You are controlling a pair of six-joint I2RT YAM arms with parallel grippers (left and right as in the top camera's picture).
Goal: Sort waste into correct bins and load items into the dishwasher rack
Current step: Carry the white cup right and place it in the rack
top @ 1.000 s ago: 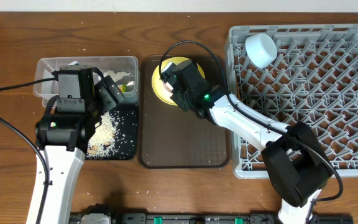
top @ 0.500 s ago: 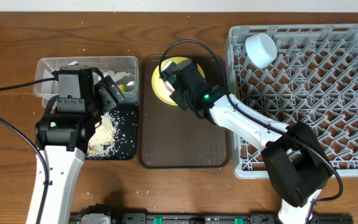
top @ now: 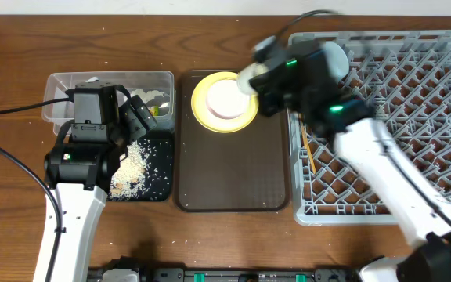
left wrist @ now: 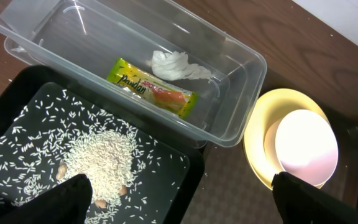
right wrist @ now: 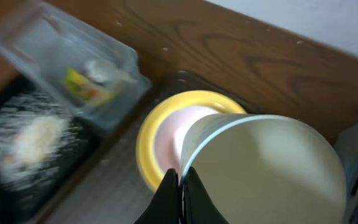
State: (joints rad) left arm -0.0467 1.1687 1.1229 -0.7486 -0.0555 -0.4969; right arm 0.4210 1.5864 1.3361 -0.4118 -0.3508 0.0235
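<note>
The white cup will go down in the grey dishwasher rack (top: pixel 315 111) by the wooden stick's far end, set there by my right gripper.
My right gripper (right wrist: pixel 180 178) is shut on the rim of a white cup (right wrist: pixel 266 168) and holds it in the air. Overhead, the right gripper (top: pixel 261 78) and cup (top: pixel 247 78) are blurred between the brown tray and the grey dishwasher rack (top: pixel 390 117). Below them the pinkish-white bowl (top: pixel 227 98) sits in the yellow plate (top: pixel 202 113). My left gripper (left wrist: pixel 185 199) is open above the black tray (left wrist: pixel 194 177), which holds rice (left wrist: pixel 98 155). The wrapper (left wrist: pixel 151 87) and tissue (left wrist: pixel 176 65) lie in the clear tub (left wrist: pixel 247 62). Another white cup (top: pixel 337 53) stands in the rack, partly behind my arm.
The plate stands at the far end of the brown serving tray (top: pixel 233 180). A thin wooden stick (top: pixel 309 153) lies in the rack's left side. The tub sits behind the black tray, both left of the brown tray.
My right arm has lifted the white cup off the stack and swung right toward the rack, uncovering the pinkish-white bowl in the plate. The left arm has not moved.
</note>
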